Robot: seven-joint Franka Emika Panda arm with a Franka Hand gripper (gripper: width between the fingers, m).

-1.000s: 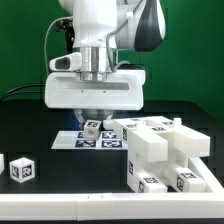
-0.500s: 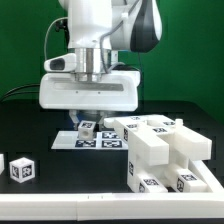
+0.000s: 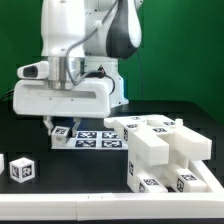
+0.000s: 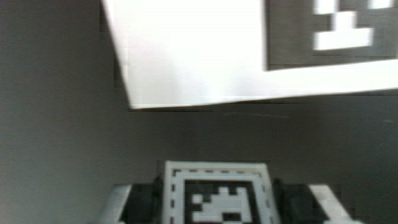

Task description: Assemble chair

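Note:
The robot's gripper should release the small tagged chair part, now just above the black table, on the black table [image 3: 44, 146] [image 4: 98, 165] between the marker board and the loose cube.
My gripper [image 3: 62, 129] is shut on a small white tagged chair part [image 3: 62, 131], just above the black table at the marker board's left end in the exterior view. In the wrist view that part [image 4: 217, 195] sits between my two fingers [image 4: 132, 202], its black-and-white tag facing the camera. The stepped white chair block [image 3: 165, 150], made of joined tagged pieces, stands at the exterior view's right, apart from my gripper.
The marker board [image 3: 98, 139] lies flat behind the chair block, and its corner covers the upper right part of the wrist view [image 4: 205, 55]. A loose white tagged cube [image 3: 22, 168] sits at the front left, with another white piece [image 3: 2, 164] at the edge.
The arm has swung toward the exterior view's left, carrying the small tagged part from above the marker board's middle to its left end. The jaws have kept the same grip.

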